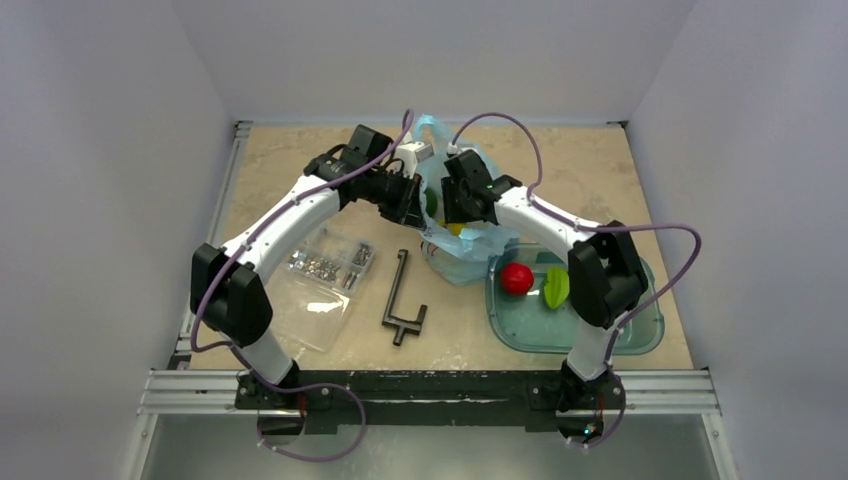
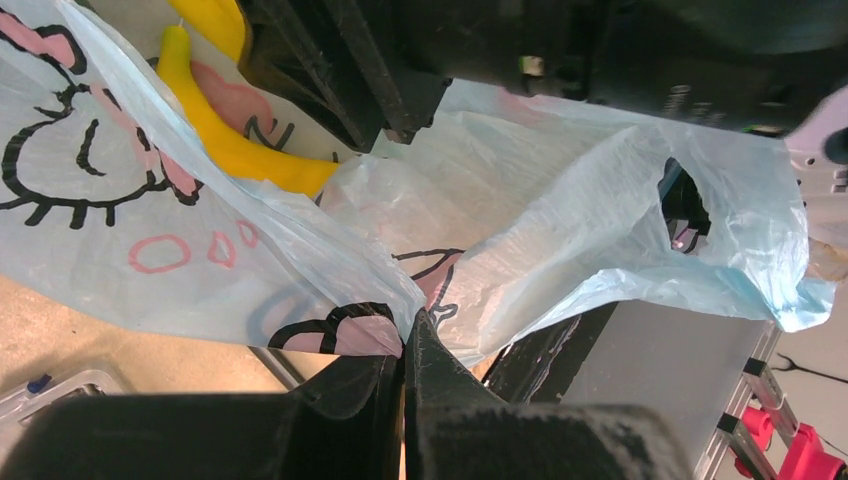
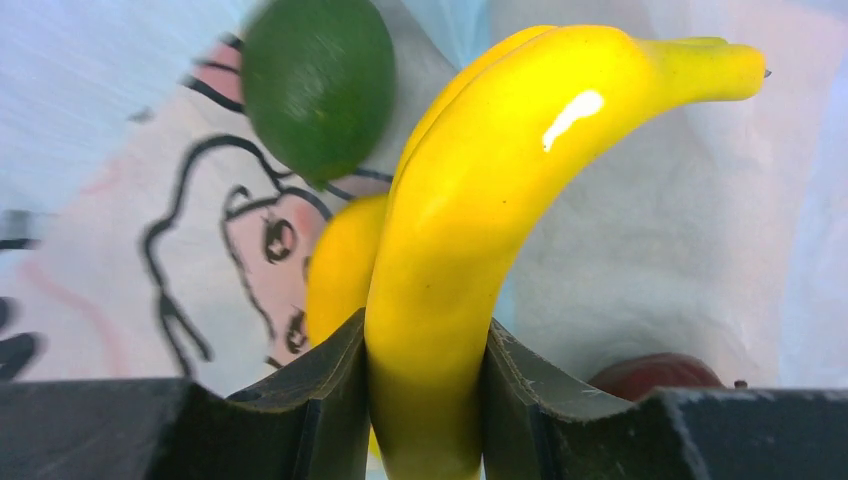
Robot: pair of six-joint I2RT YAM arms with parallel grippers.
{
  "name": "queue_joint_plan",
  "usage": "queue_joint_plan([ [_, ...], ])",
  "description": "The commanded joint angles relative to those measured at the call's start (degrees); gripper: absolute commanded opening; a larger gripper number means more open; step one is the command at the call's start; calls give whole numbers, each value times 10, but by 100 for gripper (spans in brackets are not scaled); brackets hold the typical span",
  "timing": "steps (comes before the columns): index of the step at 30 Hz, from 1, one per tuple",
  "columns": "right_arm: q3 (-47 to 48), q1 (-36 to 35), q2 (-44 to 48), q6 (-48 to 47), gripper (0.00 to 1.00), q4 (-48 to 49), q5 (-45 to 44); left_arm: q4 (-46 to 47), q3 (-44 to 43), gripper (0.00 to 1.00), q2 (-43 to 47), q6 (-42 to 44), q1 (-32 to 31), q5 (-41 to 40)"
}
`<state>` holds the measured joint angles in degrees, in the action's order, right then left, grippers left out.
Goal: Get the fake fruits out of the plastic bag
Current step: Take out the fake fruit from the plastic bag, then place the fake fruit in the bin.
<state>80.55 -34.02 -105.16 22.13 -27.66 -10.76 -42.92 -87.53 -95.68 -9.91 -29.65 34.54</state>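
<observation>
Next, my right gripper lets go of the yellow bananas in the teal tray (image 1: pixel 543 322), just in front of the green piece.
The light-blue plastic bag (image 1: pixel 468 258) with a cartoon print lies at the table's middle back, both grippers at its mouth. My left gripper (image 2: pixel 412 335) is shut on a fold of the plastic bag (image 2: pixel 600 220) and holds its edge up. Inside the bag, my right gripper (image 3: pixel 425 360) is shut on the yellow bananas (image 3: pixel 470 230), a finger pressing each side. A green fruit (image 3: pixel 318 85) lies behind them and a dark maroon fruit (image 3: pixel 655 375) sits low right. The bananas (image 2: pixel 230 150) also show through the bag in the left wrist view. A red apple (image 1: pixel 517 278) and a green piece (image 1: pixel 556 287) lie in the tray.
A teal tray (image 1: pixel 640 330) sits at the front right under the right arm. A clear plastic compartment box of metal screws (image 1: pixel 325 275) lies front left, with a black T-shaped tool (image 1: pixel 403 300) beside it. White walls enclose the table.
</observation>
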Motion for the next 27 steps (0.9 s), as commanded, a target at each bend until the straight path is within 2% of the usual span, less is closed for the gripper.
queue_joint_plan([
  [1, 12, 0, 40, 0, 25, 83, 30, 12, -16, 0, -1, -2, 1, 16],
  [4, -9, 1, 68, 5, 17, 134, 51, 11, -16, 0, -1, 0, 0, 13],
  [12, -67, 4, 178, 33, 14, 240, 134, 9, -17, 0, -5, 0, 1, 11],
  [21, -75, 8, 282, 45, 9, 221, 161, 8, -17, 0, -7, 1, 1, 8],
  [27, -85, 8, 373, 5, 5, 113, 113, 0, -22, 0, -16, 6, 0, -1],
])
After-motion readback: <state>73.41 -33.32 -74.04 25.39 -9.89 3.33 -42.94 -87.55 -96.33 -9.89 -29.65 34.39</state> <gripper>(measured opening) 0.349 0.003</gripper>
